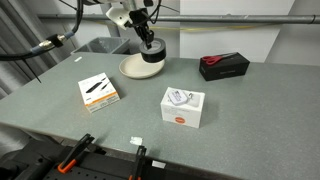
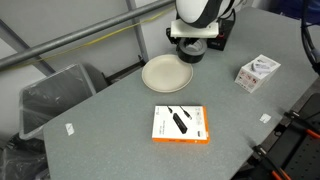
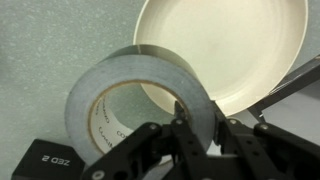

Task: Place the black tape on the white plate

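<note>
Next, my gripper lets go of the black tape so it lies flat in the middle of the white plate (image 1: 139, 65) (image 3: 222, 38), inside the plate's raised rim.
The black tape (image 3: 140, 85) is a round roll with a dark grey rim and a light core. My gripper (image 3: 203, 125) is shut on its wall, one finger inside the core and one outside. The roll hangs at the edge of the white plate (image 3: 230, 45), partly over its rim. In both exterior views the gripper (image 1: 148, 42) (image 2: 190, 42) holds the tape (image 1: 151, 55) (image 2: 188, 50) beside the cream plate (image 1: 134, 68) (image 2: 162, 73). I cannot tell whether the roll touches the plate.
A black box with a red item (image 1: 224, 66) lies at the back of the grey table. A square white box with a red mark (image 1: 183, 106) (image 2: 256, 72) and an orange-edged card box (image 1: 99, 92) (image 2: 181, 124) lie nearer. A grey bin (image 2: 55, 100) stands off the table's edge.
</note>
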